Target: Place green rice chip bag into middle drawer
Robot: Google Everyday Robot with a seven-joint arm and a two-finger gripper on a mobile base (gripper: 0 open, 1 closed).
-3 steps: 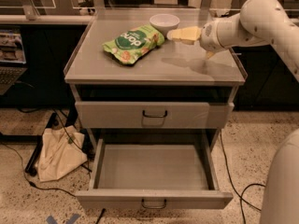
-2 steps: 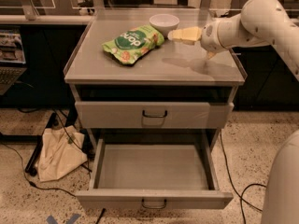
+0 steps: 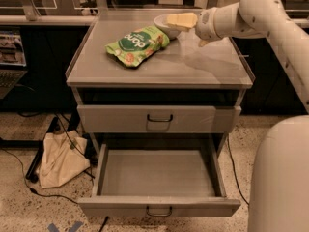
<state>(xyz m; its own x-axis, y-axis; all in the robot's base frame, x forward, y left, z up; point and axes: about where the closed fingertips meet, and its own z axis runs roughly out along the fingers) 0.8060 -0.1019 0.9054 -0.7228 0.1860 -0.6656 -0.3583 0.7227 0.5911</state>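
Note:
I move my gripper next from the white bowl to the green rice chip bag's middle (image 3: 141, 43) and close it there.
The green rice chip bag (image 3: 137, 44) lies flat on the cabinet top (image 3: 193, 64), left of centre towards the back. My gripper (image 3: 181, 21) reaches in from the right at the back of the top. It hovers over a white bowl (image 3: 163, 27), just right of the bag and not touching it. The middle drawer (image 3: 159, 207) is pulled out below, its grey inside bare. The like grey drawer (image 3: 159, 119) above it is closed.
My white arm (image 3: 251, 13) spans the back right and my body (image 3: 285, 178) fills the lower right. A beige cloth bag (image 3: 60, 161) and cables lie on the floor left of the cabinet. Dark shelving stands behind.
My gripper has moved left and towards the back, from beside the bowl to over it, nearer the bag. The bag and both drawers have not moved.

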